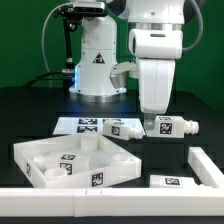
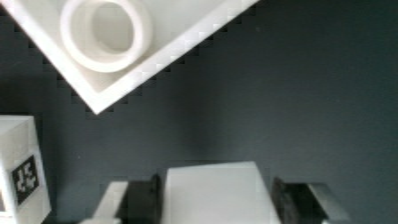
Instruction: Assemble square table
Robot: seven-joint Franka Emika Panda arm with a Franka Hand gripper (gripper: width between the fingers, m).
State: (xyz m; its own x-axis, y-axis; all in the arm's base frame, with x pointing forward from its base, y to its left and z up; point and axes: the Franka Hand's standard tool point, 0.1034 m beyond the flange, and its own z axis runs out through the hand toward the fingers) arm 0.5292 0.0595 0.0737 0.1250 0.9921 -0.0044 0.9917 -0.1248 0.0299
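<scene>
Next, I release the white tagged leg on the bare dark table [image 1: 175, 139] behind the flat tagged piece.
The white square table top [image 1: 60, 160] lies at the exterior view's left front, rim up, with black-and-white tags on its sides. Its corner with a round socket [image 2: 103, 35] shows in the wrist view. My gripper [image 1: 155, 113] is raised above the table, shut on a white tagged leg [image 1: 172, 126]. In the wrist view the leg [image 2: 222, 195] fills the gap between my dark fingers [image 2: 313, 200]. A second leg [image 1: 118, 127] lies just to the exterior view's left of it. Another tagged leg [image 2: 18, 165] lies inside the table top.
A long plain white rail [image 1: 100, 205] runs along the front edge. The marker board [image 1: 80, 123] lies flat behind the table top. A plain white part [image 1: 205, 163] sits at the exterior view's right, with a tagged leg just to the left of it. The robot base [image 1: 95, 60] stands behind.
</scene>
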